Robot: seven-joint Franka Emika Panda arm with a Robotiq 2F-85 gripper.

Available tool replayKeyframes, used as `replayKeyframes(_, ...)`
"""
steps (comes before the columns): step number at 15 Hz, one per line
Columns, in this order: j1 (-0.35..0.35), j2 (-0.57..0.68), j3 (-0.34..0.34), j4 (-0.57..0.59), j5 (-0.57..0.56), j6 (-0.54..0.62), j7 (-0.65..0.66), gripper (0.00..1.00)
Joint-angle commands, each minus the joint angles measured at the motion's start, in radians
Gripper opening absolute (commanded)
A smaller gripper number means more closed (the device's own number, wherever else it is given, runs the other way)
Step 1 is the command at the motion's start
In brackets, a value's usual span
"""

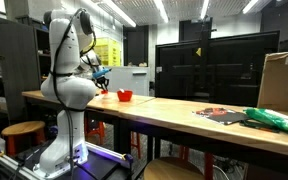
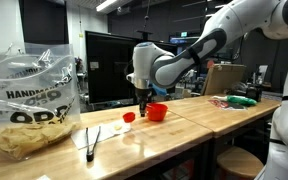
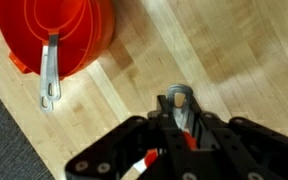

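Next, my gripper lets go of the red measuring cup on the wooden table (image 1: 107, 97) (image 3: 172, 88), next to the red bowl.
My gripper (image 3: 180, 105) is shut on a slim grey metal utensil (image 3: 177, 97) with a red part, and holds it upright just above the wooden table (image 3: 144, 60). A red bowl (image 3: 79, 30) sits close by, with a silver metal handle (image 3: 50, 70) hanging over its rim. In both exterior views the gripper (image 2: 142, 100) (image 1: 102, 80) hovers next to the red bowl (image 2: 157, 112) (image 1: 125, 96). The utensil's red part is just to one side of the gripper's fingertips.
A clear bag of chips (image 2: 29, 110) and black tongs (image 2: 91, 140) lie on the table. A cardboard box (image 1: 282, 80), a green packet (image 1: 274, 120) and a dark flat item (image 1: 220, 115) sit further along it. Stools (image 1: 22, 130) stand beside the table.
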Motion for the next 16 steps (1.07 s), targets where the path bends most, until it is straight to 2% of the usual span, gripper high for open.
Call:
replayKeyframes(1, 0.007, -0.004, -0.003, 0.024, -0.042, -0.02, 0.031, 0.05)
replayKeyframes(16, -0.01, 0.004, -0.039, 0.011, -0.029, -0.002, 0.028, 0.05)
